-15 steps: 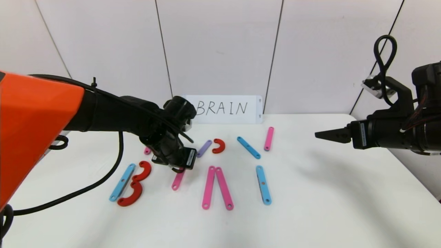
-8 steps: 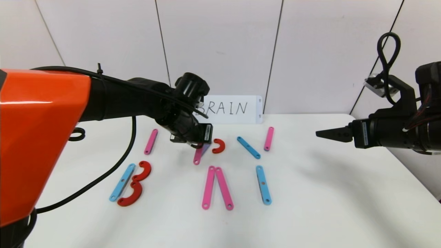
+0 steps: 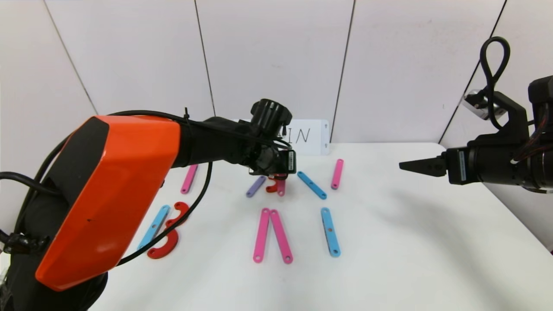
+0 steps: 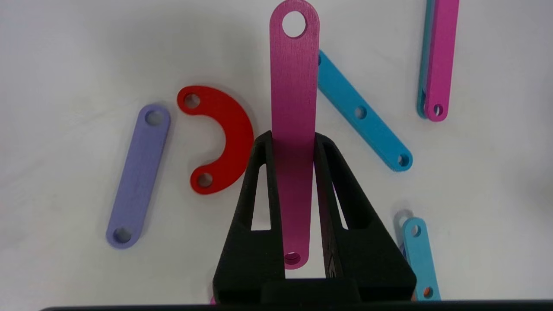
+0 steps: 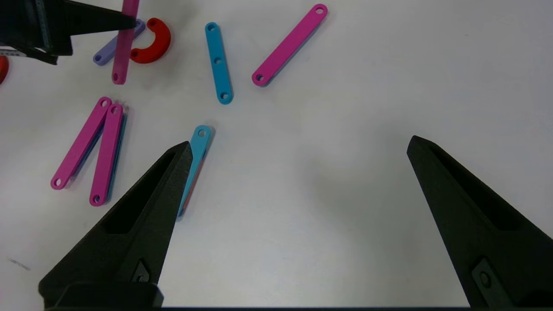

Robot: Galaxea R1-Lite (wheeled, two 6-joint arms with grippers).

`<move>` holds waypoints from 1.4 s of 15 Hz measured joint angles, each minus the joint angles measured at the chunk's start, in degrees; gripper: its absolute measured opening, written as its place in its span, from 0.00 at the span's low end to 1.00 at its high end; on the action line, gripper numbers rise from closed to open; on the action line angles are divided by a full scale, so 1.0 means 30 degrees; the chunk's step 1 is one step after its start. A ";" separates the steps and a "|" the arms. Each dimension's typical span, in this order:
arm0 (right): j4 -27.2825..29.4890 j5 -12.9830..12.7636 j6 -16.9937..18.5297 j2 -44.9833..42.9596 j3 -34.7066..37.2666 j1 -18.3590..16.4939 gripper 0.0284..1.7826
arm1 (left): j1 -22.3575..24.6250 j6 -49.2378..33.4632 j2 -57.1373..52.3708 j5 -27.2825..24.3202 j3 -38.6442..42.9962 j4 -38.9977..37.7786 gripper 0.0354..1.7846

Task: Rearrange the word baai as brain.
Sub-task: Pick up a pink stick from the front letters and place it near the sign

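My left gripper is to let go of the pink bar against the far end of the slanted blue bar (image 3: 293,185) (image 4: 300,117).
My left gripper (image 3: 278,176) (image 4: 293,136) is shut on a pink bar (image 4: 293,86) near the table's back middle. The bar hangs just above the table, next to a red arc (image 3: 272,186) (image 4: 229,138) and a purple bar (image 3: 255,186) (image 4: 138,175). A blue bar (image 3: 153,227) with two red arcs (image 3: 165,247) lies at the front left. Two pink bars (image 3: 262,234) form a narrow wedge in the front middle, with a blue bar (image 3: 330,232) to their right. My right gripper (image 3: 408,166) (image 5: 300,144) hovers open at the right, holding nothing.
A slanted blue bar (image 3: 311,185) and a pink bar (image 3: 337,173) lie behind and to the right of the held piece. Another pink bar (image 3: 189,178) lies at the back left. A white card (image 3: 309,136) stands against the wall, half hidden by my left arm.
My left gripper has carried the pink bar from the front left, back and to the right, to beside the red arc. The right gripper has hardly moved.
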 joint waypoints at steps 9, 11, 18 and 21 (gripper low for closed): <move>-0.0033 0.0000 -0.0093 -0.0232 0.0264 0.0000 0.98 | -0.0512 0.0110 0.2194 0.1065 0.0020 -0.3271 0.14; -0.0024 0.0000 -0.0093 -0.0240 0.0284 0.0033 0.98 | -0.0496 0.0110 0.2369 0.1231 0.0012 -0.3300 0.14; -0.0024 0.0000 -0.0093 -0.0240 0.0293 0.0037 0.98 | -0.0459 0.0130 0.2731 0.1516 -0.0037 -0.3617 0.21; -0.0016 0.0004 -0.0093 -0.0240 0.0293 0.0037 0.98 | -0.0439 0.0150 0.2812 0.1499 -0.0037 -0.3812 0.41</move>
